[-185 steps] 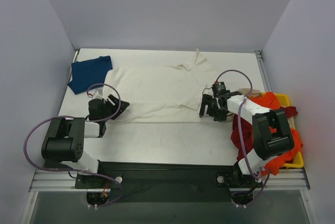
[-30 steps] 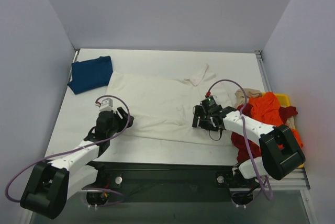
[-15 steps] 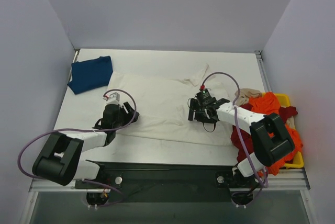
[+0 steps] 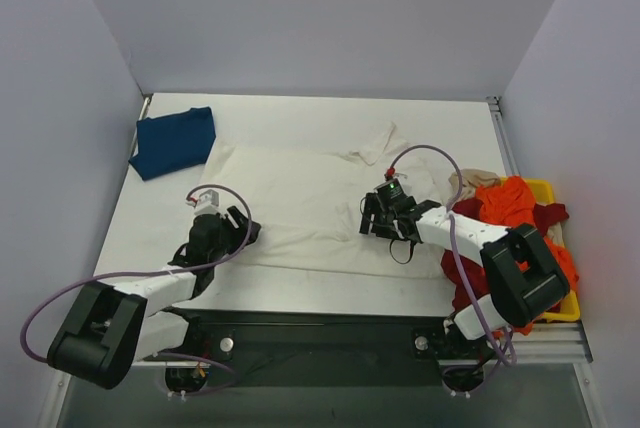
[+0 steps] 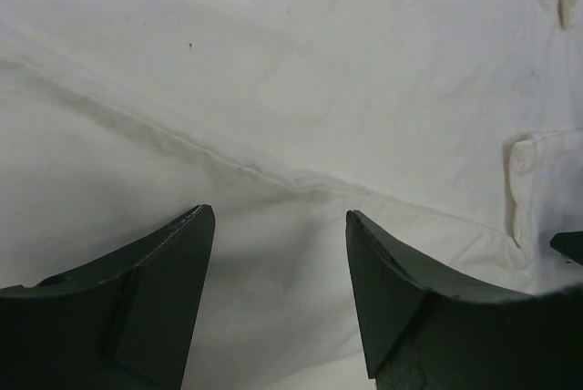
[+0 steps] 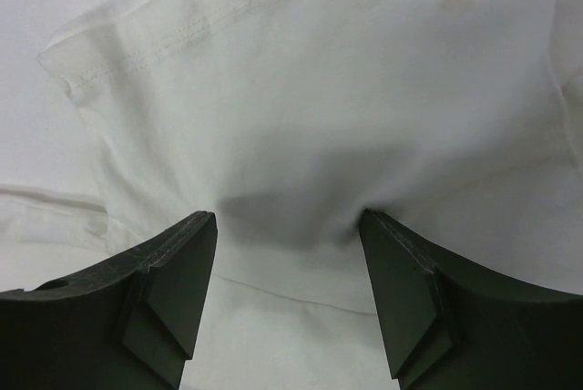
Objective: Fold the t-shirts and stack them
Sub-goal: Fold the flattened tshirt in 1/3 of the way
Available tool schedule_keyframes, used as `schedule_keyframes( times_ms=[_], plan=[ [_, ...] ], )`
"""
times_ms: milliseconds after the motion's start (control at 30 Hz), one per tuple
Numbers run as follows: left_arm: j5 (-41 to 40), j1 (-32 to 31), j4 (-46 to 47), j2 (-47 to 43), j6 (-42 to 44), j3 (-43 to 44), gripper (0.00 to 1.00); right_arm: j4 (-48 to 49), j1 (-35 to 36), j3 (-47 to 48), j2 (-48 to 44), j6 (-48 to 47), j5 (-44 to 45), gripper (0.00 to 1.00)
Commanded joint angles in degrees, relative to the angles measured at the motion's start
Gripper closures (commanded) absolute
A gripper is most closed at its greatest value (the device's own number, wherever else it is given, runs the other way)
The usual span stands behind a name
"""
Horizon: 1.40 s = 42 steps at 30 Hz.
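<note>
The cream t-shirt's pointed tip (image 4: 388,135) sticks out at its far edge, and my right gripper needs to go there next and close on it.
A cream t-shirt (image 4: 300,198) lies on the table, folded lengthwise into a wide band. It fills the left wrist view (image 5: 291,71) and the right wrist view (image 6: 346,89). My left gripper (image 4: 243,232) is open at the shirt's near left edge, jaws straddling the cloth (image 5: 278,226). My right gripper (image 4: 367,216) is open over the shirt's right part, fingers pressed on the cloth (image 6: 287,226). A folded dark blue t-shirt (image 4: 172,140) lies at the far left. Orange (image 4: 505,203), dark red (image 4: 462,273) and beige (image 4: 470,181) shirts are heaped at the right.
A yellow bin (image 4: 560,310) sits off the table's right edge under the heap of shirts. Bare white table (image 4: 300,288) lies between the cream shirt and the arm bases. Grey walls enclose the table on three sides.
Over six seconds the cream shirt's near part was pulled toward the arm bases and its collar end shifted. In the last second both grippers moved a little over the shirt and stay open.
</note>
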Motion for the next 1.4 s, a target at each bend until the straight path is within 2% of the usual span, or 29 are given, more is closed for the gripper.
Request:
schedule_keyframes(
  times_ms=[0,467,767,967,1133,1367],
  plan=[
    [-2.3,-0.6,-7.5,-4.5,-2.4,-2.6,0.3,-9.0,2.5,-5.9,1.2,4.8,-1.7,0.34],
    [-6.6,-5.0,-21.2,-16.4,-6.8,-5.1,0.29,-12.3,8.6,-9.9,-3.3,9.8,1.1,0.34],
    [-15.6,-13.7,-33.8,-26.7,-11.0,-5.1,0.29,-16.3,11.0,-9.9,-6.6,11.3,3.0,0.34],
    [-20.3,-15.9,-35.7,-28.9,-7.3,-1.0,0.29,-19.5,11.7,-6.9,-11.7,9.6,4.3,0.34],
    [-20.6,-16.7,-32.4,-24.5,-2.0,4.0,0.3,-21.3,11.8,-2.3,-12.6,7.1,7.4,0.33],
    [-16.7,-17.8,-16.4,-14.4,1.2,4.5,0.3,-19.0,11.8,0.3,-9.0,5.7,10.6,0.33]
  ],
)
